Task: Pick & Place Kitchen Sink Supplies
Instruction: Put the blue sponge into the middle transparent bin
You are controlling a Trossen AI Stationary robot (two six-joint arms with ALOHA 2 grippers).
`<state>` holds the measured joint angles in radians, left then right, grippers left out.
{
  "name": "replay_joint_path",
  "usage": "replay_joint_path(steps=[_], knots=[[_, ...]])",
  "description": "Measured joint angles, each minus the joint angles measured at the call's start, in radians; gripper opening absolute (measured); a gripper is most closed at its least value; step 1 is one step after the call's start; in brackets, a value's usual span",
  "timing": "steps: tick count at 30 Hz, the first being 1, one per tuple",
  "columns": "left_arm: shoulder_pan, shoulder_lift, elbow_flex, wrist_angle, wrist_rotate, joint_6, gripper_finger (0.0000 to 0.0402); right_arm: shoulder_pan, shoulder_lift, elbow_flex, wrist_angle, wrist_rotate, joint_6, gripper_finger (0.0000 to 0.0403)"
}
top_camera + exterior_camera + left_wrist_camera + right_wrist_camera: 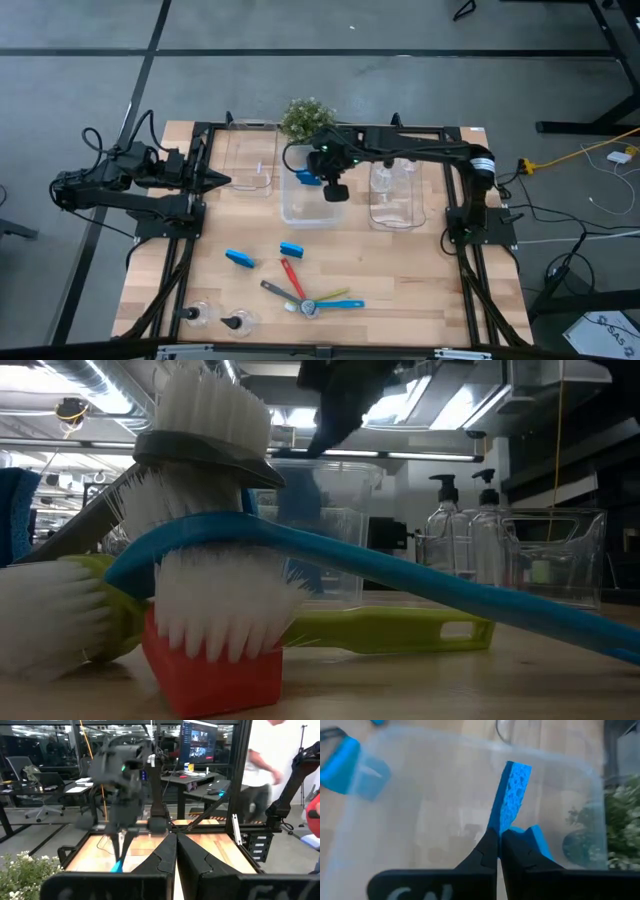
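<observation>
Next, my right gripper releases the blue sponge on the bottom of the middle clear bin, next to the sponge (306, 188) (496, 822) that lies there. The held blue sponge is now over that bin.
My right gripper (335, 192) hangs over the middle clear bin (290, 212), shut on a blue sponge (512, 790). Another blue sponge (536, 841) lies on that bin's floor. Two more sponges (239, 258) (291, 249) stand on edge on the table. The red (290, 274), grey (274, 289), yellow-green (331, 296) and blue (342, 303) brushes lie fanned on the table, heads piled together (205, 510). Two pump bottles (200, 315) (238, 322) stand near the near edge, and two (384, 176) (405, 170) stand in the right bin. My left gripper (222, 181) waits shut at the table's left. My right gripper pinches the blue sponge between its two fingers at one end (500, 822), across its thin sides, coming from above and pointing down. The rest of the sponge sticks out past the fingertips. It is lifted clear, inside the middle bin's outline and above the sponge lying there.
A third clear bin (250, 165) stands by my left gripper, and a green potted plant (305, 117) stands at the far edge behind the middle bin. The black frame rails (180, 270) run along both table sides. A person moves in the room beyond (260, 765).
</observation>
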<state>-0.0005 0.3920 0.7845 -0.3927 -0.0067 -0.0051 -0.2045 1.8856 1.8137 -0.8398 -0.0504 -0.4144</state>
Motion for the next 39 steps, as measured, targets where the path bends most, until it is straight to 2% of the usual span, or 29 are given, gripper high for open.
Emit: replay_joint_path(steps=[8,19,23,35,39], knots=[[0.000,0.000,0.000,0.000,0.000,0.000,0.0006,-0.043,0.096,0.000,0.093,-0.076,-0.023,0.0006],[0.000,0.000,0.000,0.000,0.000,0.000,0.0006,-0.046,0.124,0.000,0.135,-0.063,0.091,0.0006],[0.000,0.000,0.000,0.000,0.000,0.000,0.0006,-0.041,0.124,0.000,0.130,0.002,0.068,0.0006],[0.000,0.000,0.000,0.000,0.000,0.000,0.0006,-0.040,0.135,0.000,0.123,-0.006,0.079,0.0006],[0.000,0.000,0.000,0.000,0.000,0.000,0.0006,-0.041,0.137,0.000,0.095,-0.036,0.025,0.0006]])
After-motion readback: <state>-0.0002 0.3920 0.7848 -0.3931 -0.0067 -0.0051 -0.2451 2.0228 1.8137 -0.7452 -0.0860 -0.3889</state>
